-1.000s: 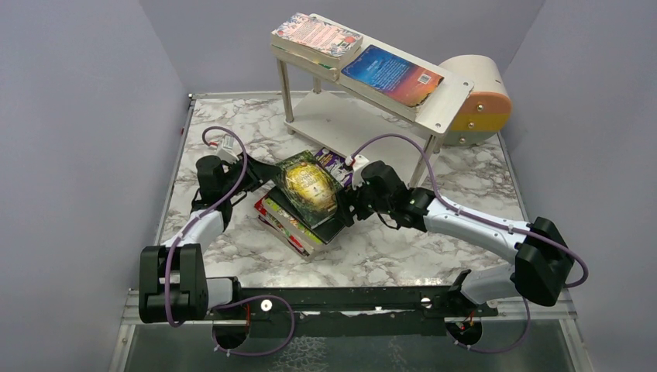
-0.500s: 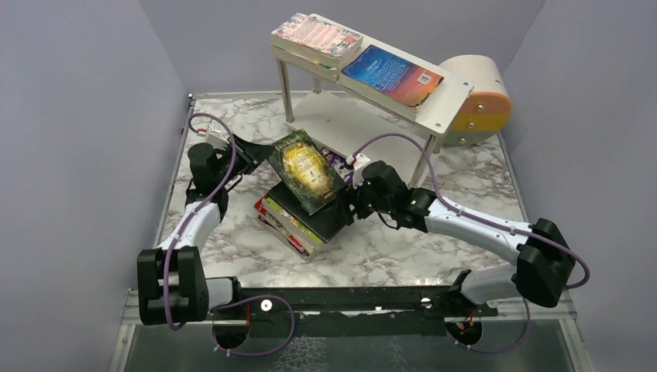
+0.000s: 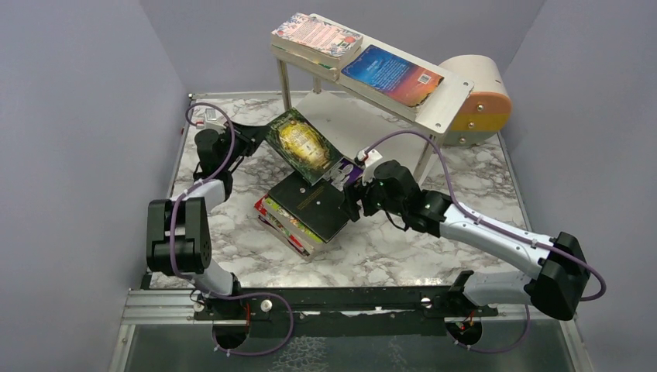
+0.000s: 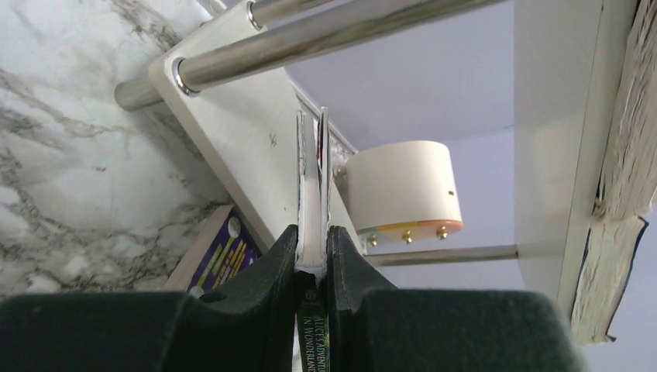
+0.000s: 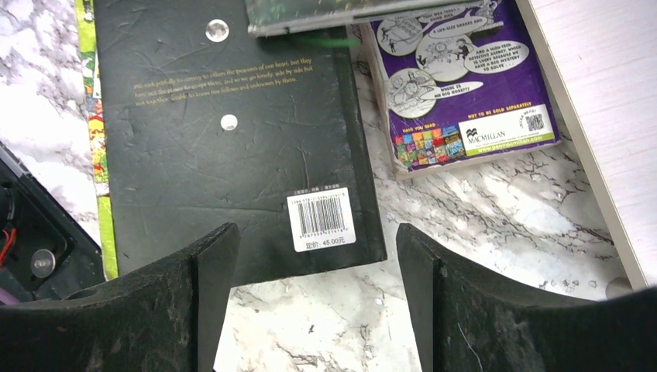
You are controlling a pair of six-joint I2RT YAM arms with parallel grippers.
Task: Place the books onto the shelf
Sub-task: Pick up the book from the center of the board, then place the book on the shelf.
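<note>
Next, my left gripper lets go of the green book on the shelf's lower board (image 3: 328, 128) (image 4: 246, 159), beside the nearest thin metal leg.
My left gripper (image 3: 259, 139) is shut on the spine edge of a green book (image 3: 298, 146) with a gold oval, holding it tilted in the air in front of the shelf (image 3: 438, 108). Seen from the left wrist, the book's thin edge (image 4: 312, 170) stands upright between the jaws, pointing at the shelf's lower board (image 4: 232, 132). A pink-patterned book (image 3: 316, 35) and a blue book (image 3: 391, 74) lie on the top board. A stack topped by a black book (image 3: 310, 203) lies on the table. My right gripper (image 5: 318, 294) hangs open over that black book's (image 5: 225, 132) near corner, beside a purple book (image 5: 457, 85).
A round beige-and-orange box (image 3: 480, 97) stands behind the shelf's right end. The shelf's thin metal legs (image 3: 284, 85) rise just beyond the held book. Lavender walls close in on the marble table (image 3: 232, 240) on three sides.
The left arm lifted the green book off the stack and carried it back and left toward the shelf, uncovering the black book. The right gripper stayed open by the stack.
</note>
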